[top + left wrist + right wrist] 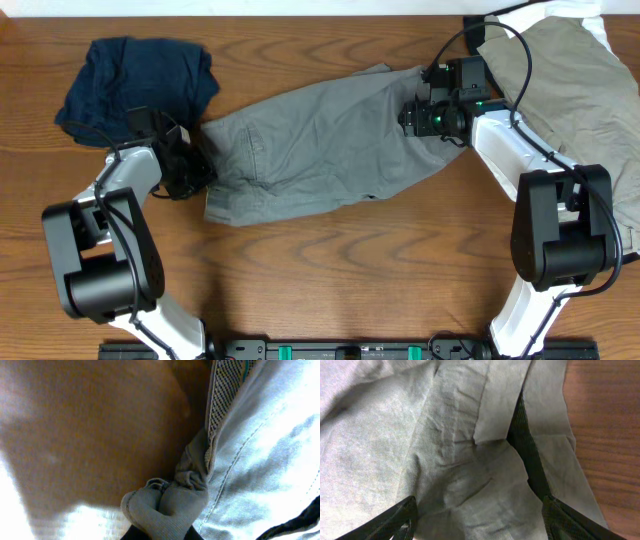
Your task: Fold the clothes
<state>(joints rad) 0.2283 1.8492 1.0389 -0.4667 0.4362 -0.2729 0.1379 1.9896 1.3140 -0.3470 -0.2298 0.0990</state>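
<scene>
The leg end lies loose under my open right gripper; next I pinch it by the dark gap (536,471) before my left gripper folds the waistband over.
Grey shorts (320,145) lie spread across the middle of the table. My left gripper (195,170) is at their left end, by the waistband. In the left wrist view it (162,535) is shut on a bunched fold of the grey cloth (167,507), with the paler patterned inner waistband (222,400) running up beside it. My right gripper (415,118) hovers over the right end of the shorts, at the leg hems. In the right wrist view it (480,520) stands open, and its dark fingers (400,520) straddle wrinkled grey cloth (460,470) without pinching it.
A navy garment (135,80) lies folded at the back left, just behind the left arm. A khaki-beige garment (575,90) is heaped at the right edge under the right arm, with a bit of white cloth (600,25) behind it. Bare wood (350,270) shows in front.
</scene>
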